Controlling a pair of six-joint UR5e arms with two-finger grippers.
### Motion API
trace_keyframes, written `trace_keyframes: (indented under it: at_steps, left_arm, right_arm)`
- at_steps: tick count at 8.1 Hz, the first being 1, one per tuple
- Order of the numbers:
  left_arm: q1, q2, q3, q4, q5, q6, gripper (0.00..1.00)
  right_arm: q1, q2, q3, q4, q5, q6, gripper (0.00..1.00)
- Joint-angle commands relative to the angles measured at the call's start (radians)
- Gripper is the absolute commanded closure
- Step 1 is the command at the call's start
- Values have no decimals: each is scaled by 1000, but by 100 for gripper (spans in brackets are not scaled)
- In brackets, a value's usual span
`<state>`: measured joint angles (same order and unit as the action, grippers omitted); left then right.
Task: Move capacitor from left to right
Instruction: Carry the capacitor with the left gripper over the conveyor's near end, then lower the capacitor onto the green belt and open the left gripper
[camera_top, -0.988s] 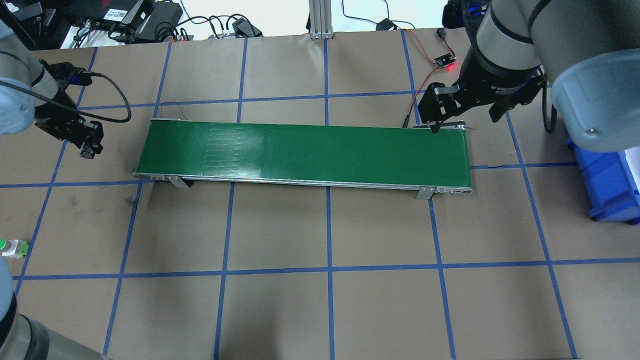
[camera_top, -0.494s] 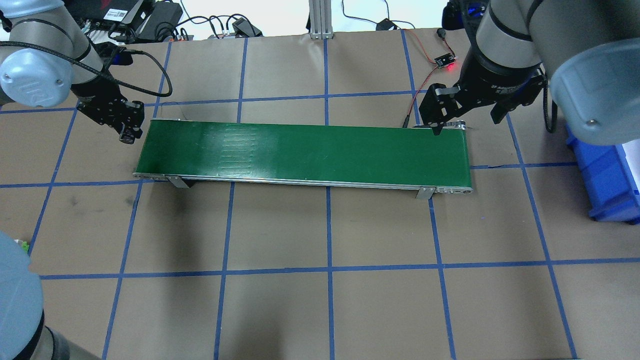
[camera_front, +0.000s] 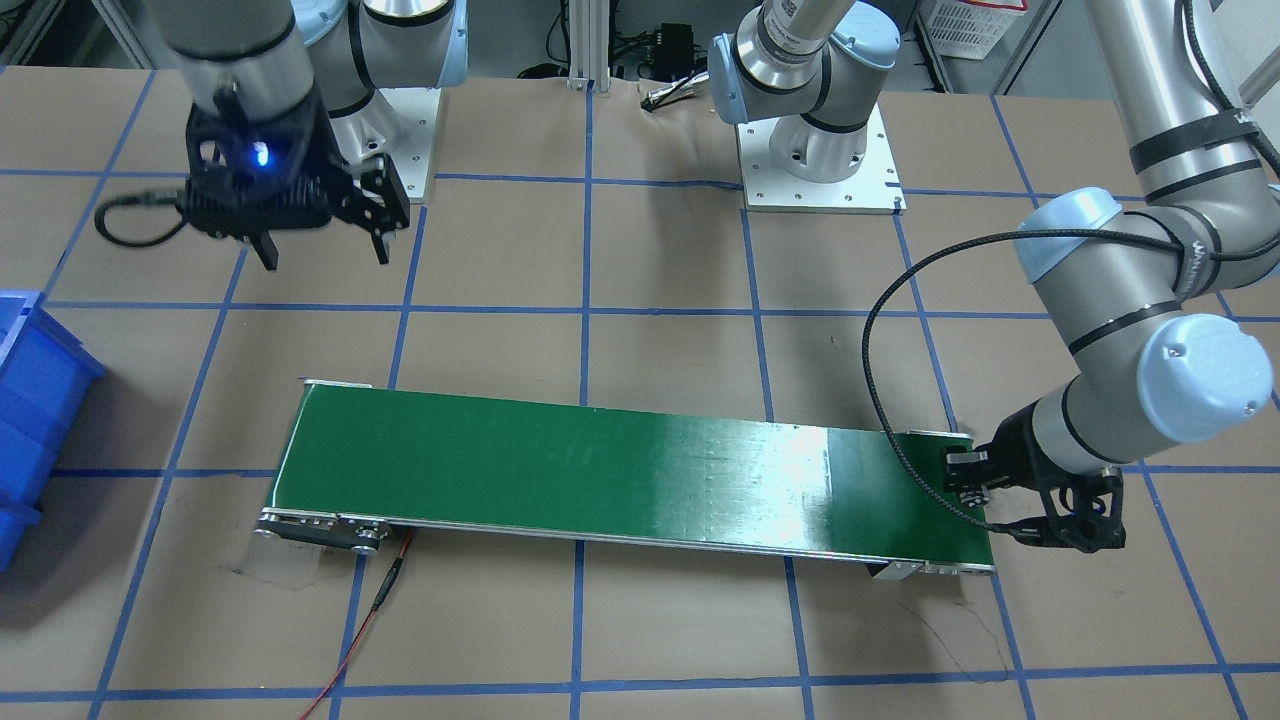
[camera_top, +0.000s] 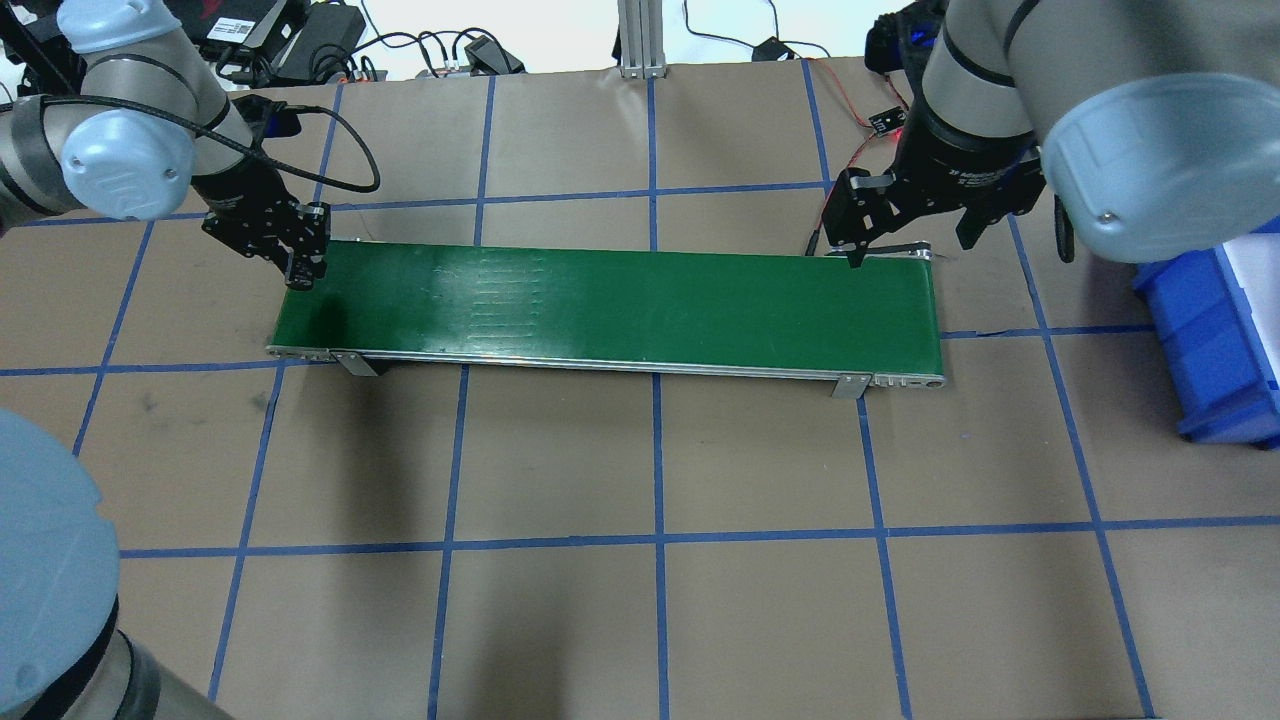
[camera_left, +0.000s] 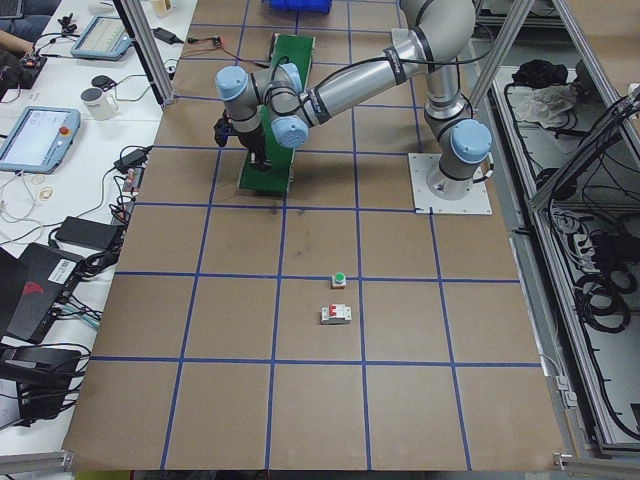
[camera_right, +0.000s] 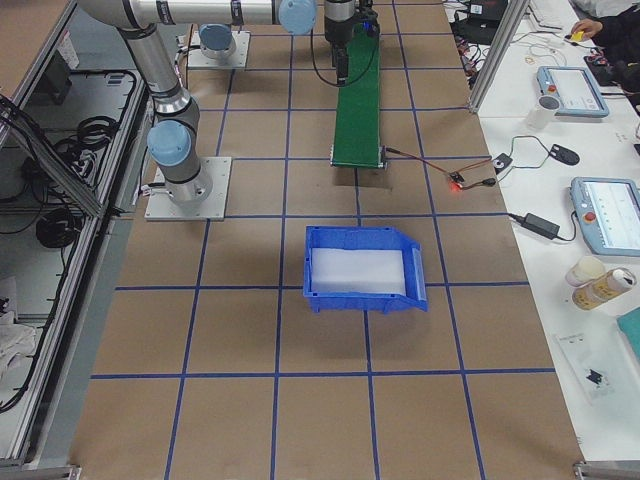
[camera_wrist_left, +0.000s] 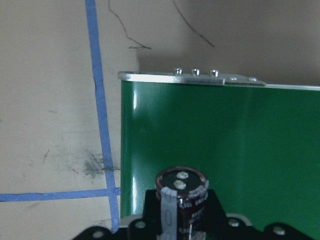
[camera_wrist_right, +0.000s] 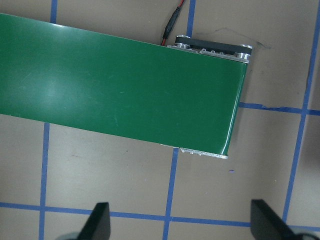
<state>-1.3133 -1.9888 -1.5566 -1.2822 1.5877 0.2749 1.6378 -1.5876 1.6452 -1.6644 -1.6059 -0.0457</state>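
Observation:
Next, my left gripper lets go of the capacitor on the green conveyor belt (camera_front: 889, 506) (camera_wrist_left: 264, 202), a little way in from the end of the belt that is under that gripper.
The capacitor (camera_wrist_left: 181, 197), a black stubby cylinder with a whitish stripe, is held upright in my left gripper (camera_top: 300, 270), which is shut on it. The gripper hangs over the left end of the green conveyor belt (camera_top: 620, 300); in the front-facing view it (camera_front: 975, 482) is at the belt's right end (camera_front: 600, 470). The capacitor is hidden by the gripper in the overhead view. My right gripper (camera_top: 912, 247) is open and empty above the far corner of the belt's right end; the right wrist view shows its fingertips (camera_wrist_right: 97, 220) spread over bare table.
A blue bin (camera_top: 1220, 340) stands right of the belt. A small sensor board with a red light (camera_top: 885, 122) and its wires lie behind the belt's right end. A green-capped push button (camera_left: 339, 280) and a white breaker (camera_left: 336, 315) sit on the table's left part.
My left arm has swung right from over the bare table to the belt's left end, its gripper still shut. My right gripper has shifted slightly left and stays open.

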Motion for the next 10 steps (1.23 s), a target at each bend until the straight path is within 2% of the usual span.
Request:
trace_keyframes:
  at_steps: [1, 3, 10]
  left_arm:
    - [-70, -5, -2, 9, 0, -89, 100]
    - [-70, -8, -3, 12, 1, -71, 100]
    - [-72, -31, -36, 72, -2, -74, 100]
  right_arm:
    - [-7, 52, 8, -40, 7, -8, 0]
    - [-12, 61, 12, -51, 38, -9, 0]
    - [-23, 66, 12, -51, 38, -6, 0]
